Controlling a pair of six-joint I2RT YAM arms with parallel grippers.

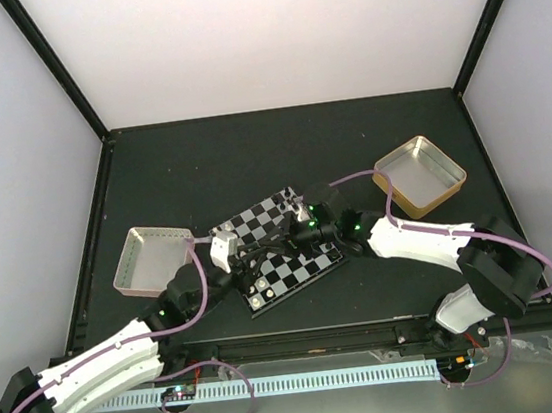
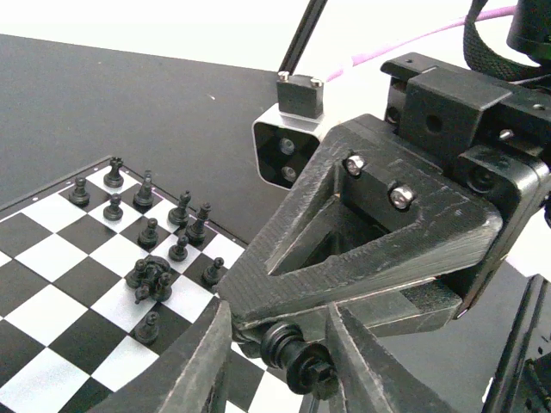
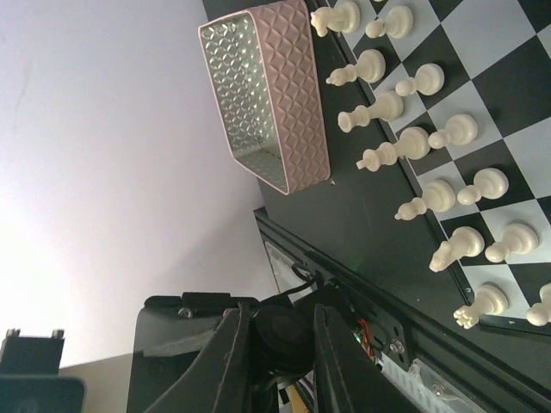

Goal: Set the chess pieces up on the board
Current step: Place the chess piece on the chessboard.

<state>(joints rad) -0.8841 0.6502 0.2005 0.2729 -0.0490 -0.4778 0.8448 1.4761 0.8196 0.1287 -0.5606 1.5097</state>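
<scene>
My right gripper is covering the black chess piece's base, so next my left gripper grabs the piece by its head [image 2: 318, 373] and carries it base down to its square.
A black chess piece [image 2: 301, 361] lies sideways in the air above the board [image 2: 52, 310]. My right gripper [image 3: 280, 340] is shut on its round base [image 3: 288, 331]. My left gripper [image 2: 280, 335] stands around the same piece, its fingers [image 2: 370, 361] close to the piece's head and a gap still showing on the other side. Both grippers meet over the board's middle [image 1: 282, 236]. Several black pieces [image 2: 151, 232] stand clustered at one end of the board, one of them toppled. Cream-white pieces [image 3: 413, 142] stand in two rows at the other end.
A silver-pink tray [image 1: 146, 258] sits left of the board, seen also in the right wrist view as the patterned tray [image 3: 267, 95]. A gold tin [image 1: 420, 175] lies at the back right. The table's metal front rail [image 1: 307, 379] runs between the arm bases.
</scene>
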